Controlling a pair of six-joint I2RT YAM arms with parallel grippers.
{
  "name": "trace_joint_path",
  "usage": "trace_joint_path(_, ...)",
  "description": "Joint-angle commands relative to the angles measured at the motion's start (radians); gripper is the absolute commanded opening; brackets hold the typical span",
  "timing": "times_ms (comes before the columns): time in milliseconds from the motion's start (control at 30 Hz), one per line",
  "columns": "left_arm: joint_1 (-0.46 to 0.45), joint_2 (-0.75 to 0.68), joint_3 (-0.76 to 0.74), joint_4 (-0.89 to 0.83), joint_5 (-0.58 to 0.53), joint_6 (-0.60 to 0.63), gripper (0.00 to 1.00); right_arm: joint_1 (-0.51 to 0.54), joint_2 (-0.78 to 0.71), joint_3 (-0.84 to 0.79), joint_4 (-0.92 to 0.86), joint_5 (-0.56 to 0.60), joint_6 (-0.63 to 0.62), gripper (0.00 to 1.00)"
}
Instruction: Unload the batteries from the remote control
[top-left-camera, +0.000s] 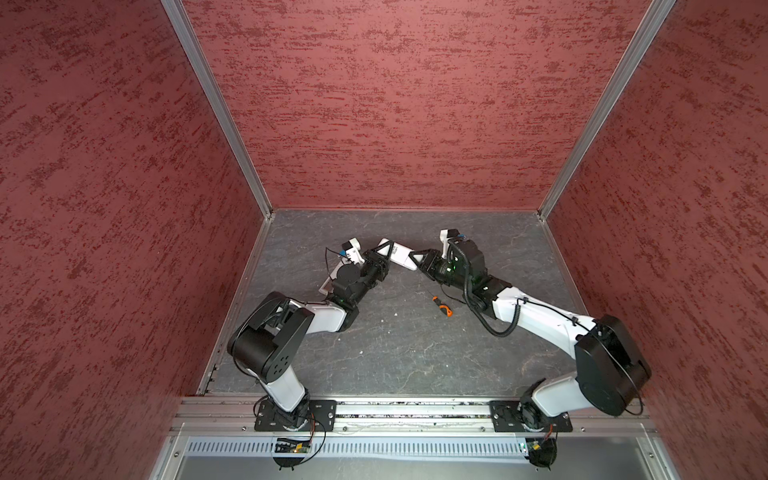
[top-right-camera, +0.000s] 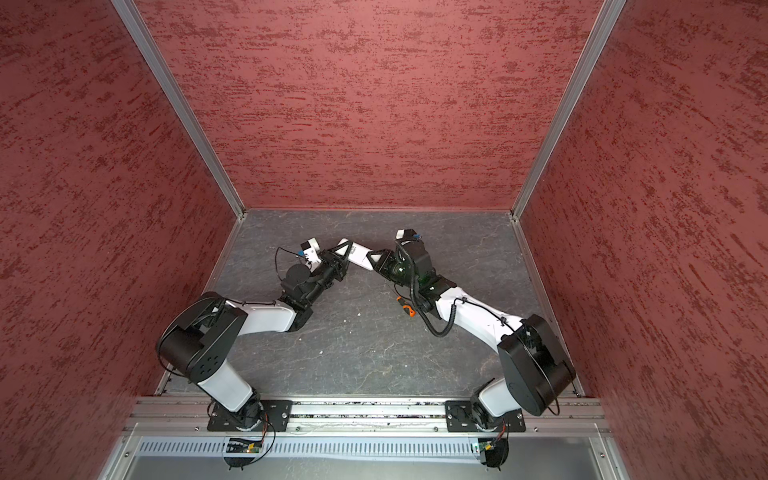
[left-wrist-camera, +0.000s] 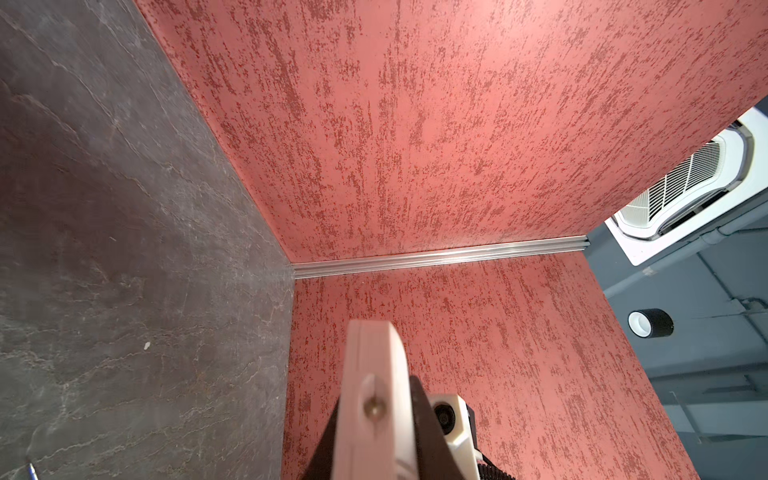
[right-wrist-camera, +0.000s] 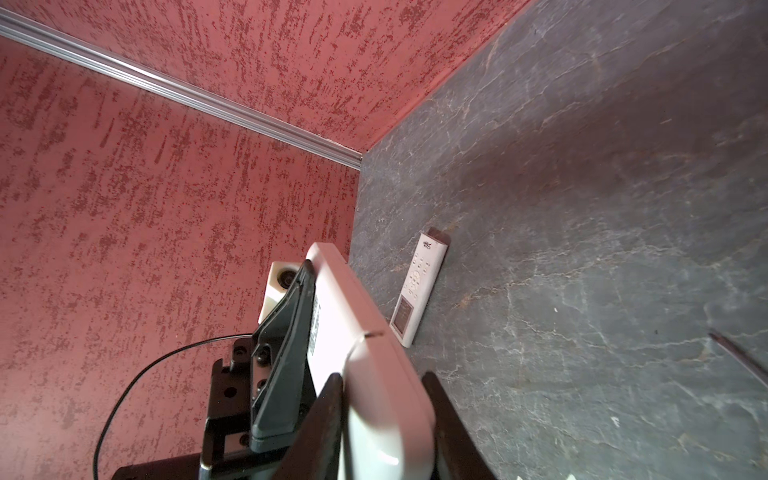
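Observation:
The fingers of my right gripper sit deep over the remote control, close by its seam, so they should open, back off and pinch nearer the remote control's end (right-wrist-camera: 388, 448).
In both top views a white remote control (top-left-camera: 400, 252) (top-right-camera: 360, 253) hangs above the grey table, held at its two ends. My left gripper (top-left-camera: 387, 250) (left-wrist-camera: 374, 457) is shut on one end. There the left wrist view shows the remote's narrow edge (left-wrist-camera: 374, 365), with a small brass-coloured spot on it. My right gripper (top-left-camera: 419, 260) (right-wrist-camera: 382, 382) is shut on the other end, with a dark finger (right-wrist-camera: 328, 407) pressed on each side of the body (right-wrist-camera: 353, 299). The batteries are hidden.
A second white remote (right-wrist-camera: 419, 286) lies flat on the table (top-left-camera: 407, 345) beneath the left arm. An orange-and-black screwdriver (top-left-camera: 441, 306) (top-right-camera: 406, 307) lies beside the right forearm. Red walls close in the left, back and right sides.

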Motion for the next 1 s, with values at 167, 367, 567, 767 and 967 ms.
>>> trace_joint_path(167, 0.023, -0.078, 0.002, 0.071, 0.029, 0.03, 0.0, -0.004, 0.0, -0.067, -0.05, 0.001, 0.003, 0.3)
trace_joint_path(367, 0.03, -0.083, 0.0, 0.073, 0.036, 0.016, 0.0, -0.007, -0.009, -0.081, -0.03, -0.004, 0.005, 0.33)
trace_joint_path(567, 0.031, -0.079, 0.001, 0.075, 0.035, 0.016, 0.0, -0.01, -0.017, -0.088, -0.024, 0.002, 0.004, 0.38)
trace_joint_path(767, 0.028, -0.073, 0.0, 0.081, 0.036, 0.014, 0.0, -0.013, -0.017, -0.095, -0.005, -0.005, 0.009, 0.43)
trace_joint_path(967, 0.028, -0.075, -0.007, 0.085, 0.034, 0.018, 0.0, -0.013, -0.017, -0.091, 0.009, -0.015, 0.015, 0.5)
